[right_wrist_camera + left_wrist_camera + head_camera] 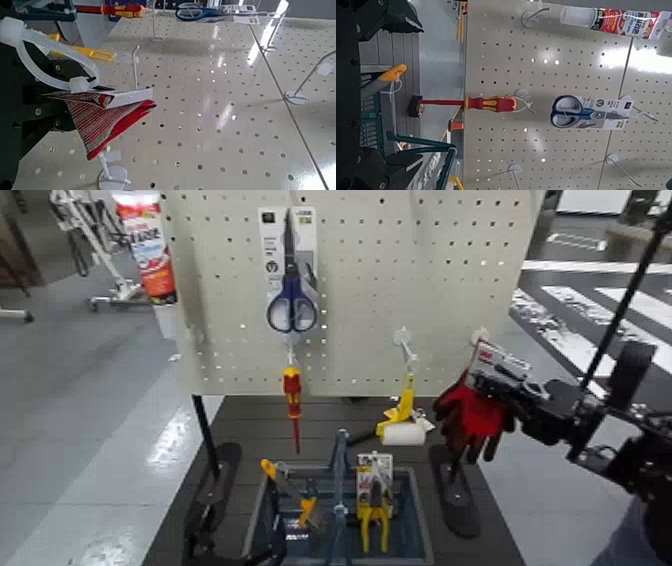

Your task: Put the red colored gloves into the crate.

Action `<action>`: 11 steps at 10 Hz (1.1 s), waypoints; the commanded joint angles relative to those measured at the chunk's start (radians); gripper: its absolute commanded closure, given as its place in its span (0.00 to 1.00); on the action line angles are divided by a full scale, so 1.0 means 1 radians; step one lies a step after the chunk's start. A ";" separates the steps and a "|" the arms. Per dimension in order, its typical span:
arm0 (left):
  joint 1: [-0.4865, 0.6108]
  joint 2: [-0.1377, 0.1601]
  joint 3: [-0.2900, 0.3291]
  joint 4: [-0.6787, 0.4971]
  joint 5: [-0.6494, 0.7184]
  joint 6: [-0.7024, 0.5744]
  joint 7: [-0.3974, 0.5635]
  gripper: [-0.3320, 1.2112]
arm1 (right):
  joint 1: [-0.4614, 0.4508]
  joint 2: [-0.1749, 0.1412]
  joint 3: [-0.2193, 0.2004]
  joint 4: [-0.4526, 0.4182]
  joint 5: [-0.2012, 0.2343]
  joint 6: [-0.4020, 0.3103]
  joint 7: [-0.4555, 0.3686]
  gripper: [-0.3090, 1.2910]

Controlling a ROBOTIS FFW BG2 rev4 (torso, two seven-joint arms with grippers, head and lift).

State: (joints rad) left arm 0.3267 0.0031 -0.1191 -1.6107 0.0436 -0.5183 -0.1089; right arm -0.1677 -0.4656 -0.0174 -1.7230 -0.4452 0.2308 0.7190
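Observation:
Next, my right gripper drops the red gloves in the crate, over the handles of the yellow pliers (372, 526).
The red gloves (470, 418), with black fingertips and a white-and-red header card, hang from my right gripper (505, 402) to the right of the pegboard, above table height. The right gripper is shut on them. In the right wrist view the red glove fabric and card (101, 117) sit between the fingers, just off the board. The grey-blue crate (418, 535) lies low at the front centre, to the lower left of the gloves. My left gripper (391, 91) is parked low by the crate's left side, jaws apart and empty.
The pegboard (420, 290) carries blue-handled scissors (291, 308), a red-and-yellow screwdriver (292, 395), a sealant tube (147, 245), a yellow tool (402, 412) and a bare hook (404, 342). Pliers (374, 508) and clamps (285, 485) lie in the crate. Black stand feet (455, 490) flank it.

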 commanded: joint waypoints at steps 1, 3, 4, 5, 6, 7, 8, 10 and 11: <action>0.000 -0.115 -0.001 0.000 0.002 0.001 0.000 0.31 | 0.125 0.053 -0.024 -0.145 -0.070 0.071 -0.050 0.89; -0.002 -0.110 -0.004 0.000 0.002 0.003 0.000 0.31 | 0.159 0.087 0.024 -0.161 -0.130 0.082 -0.067 0.89; -0.003 -0.104 -0.011 0.000 0.006 0.006 0.002 0.31 | 0.163 0.096 0.048 -0.161 -0.152 0.082 -0.073 0.89; -0.005 -0.098 -0.019 0.000 0.010 0.009 0.006 0.31 | 0.168 0.104 0.073 -0.148 -0.161 0.073 -0.073 0.89; -0.006 -0.094 -0.024 0.000 0.010 0.012 0.008 0.31 | 0.175 0.110 0.091 -0.133 -0.172 0.070 -0.073 0.89; -0.006 -0.094 -0.027 0.000 0.010 0.012 0.012 0.31 | 0.175 0.111 0.114 -0.107 -0.173 0.058 -0.070 0.89; -0.006 -0.094 -0.030 0.000 0.010 0.014 0.014 0.31 | 0.172 0.117 0.142 -0.070 -0.181 0.033 -0.070 0.89; -0.006 -0.094 -0.031 0.002 0.012 0.015 0.015 0.31 | 0.142 0.136 0.197 0.026 -0.173 -0.027 -0.046 0.89; -0.008 -0.094 -0.033 0.002 0.012 0.015 0.015 0.31 | 0.122 0.140 0.223 0.068 -0.162 -0.045 -0.029 0.89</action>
State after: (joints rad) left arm 0.3198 0.0031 -0.1511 -1.6091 0.0549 -0.5031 -0.0935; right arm -0.0352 -0.3283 0.1907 -1.6783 -0.6120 0.1967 0.6882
